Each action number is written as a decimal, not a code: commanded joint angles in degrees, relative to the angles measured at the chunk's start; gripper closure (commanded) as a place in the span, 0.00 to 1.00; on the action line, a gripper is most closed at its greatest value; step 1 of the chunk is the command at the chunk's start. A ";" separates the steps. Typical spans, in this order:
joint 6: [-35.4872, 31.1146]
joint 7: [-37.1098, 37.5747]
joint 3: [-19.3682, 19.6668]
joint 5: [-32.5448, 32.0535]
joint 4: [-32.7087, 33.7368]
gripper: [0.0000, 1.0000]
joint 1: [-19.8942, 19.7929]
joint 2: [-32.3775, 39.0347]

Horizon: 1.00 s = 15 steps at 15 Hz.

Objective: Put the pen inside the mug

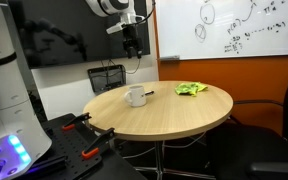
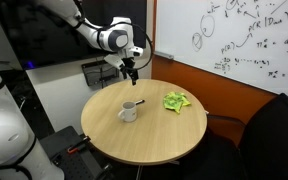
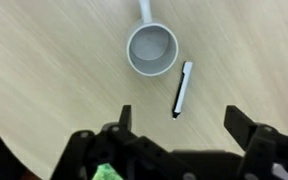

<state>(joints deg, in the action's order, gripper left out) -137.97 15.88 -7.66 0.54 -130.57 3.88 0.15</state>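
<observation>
The pen's black tip (image 1: 152, 92) (image 3: 176, 112), at the end of the pen farther from the white mug, is next for my gripper to go down to and close on.
A white mug (image 3: 152, 48) stands upright on the round wooden table (image 3: 44, 70); it also shows in both exterior views (image 1: 135, 96) (image 2: 129, 112). A white pen with a black tip (image 3: 183, 89) lies flat on the table just beside the mug, apart from it. In an exterior view the pen (image 1: 148, 94) is a thin dark line by the mug. My gripper (image 3: 180, 122) is open and empty, high above the table, with its fingers to either side of the pen's tip in the wrist view. It hangs above the table's far side (image 1: 133, 45) (image 2: 130, 70).
A crumpled green and yellow cloth (image 1: 191, 89) (image 2: 176, 101) lies on the table away from the mug. A black chair (image 2: 274, 125) stands by the table. A whiteboard (image 1: 234, 25) hangs on the wall behind. Clamps (image 1: 79, 122) sit on a black stand beside the table.
</observation>
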 commanded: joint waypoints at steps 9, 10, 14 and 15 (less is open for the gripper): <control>-2.35 11.15 -0.22 -7.60 7.76 0.00 5.14 10.52; -2.83 13.87 0.39 -8.97 9.32 0.00 6.29 12.87; -7.40 12.80 2.23 -7.84 16.25 0.00 8.24 22.57; -8.64 12.10 2.57 -6.73 18.14 0.00 8.27 24.99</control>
<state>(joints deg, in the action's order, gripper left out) -144.39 28.68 -7.04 -6.99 -117.63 10.70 19.66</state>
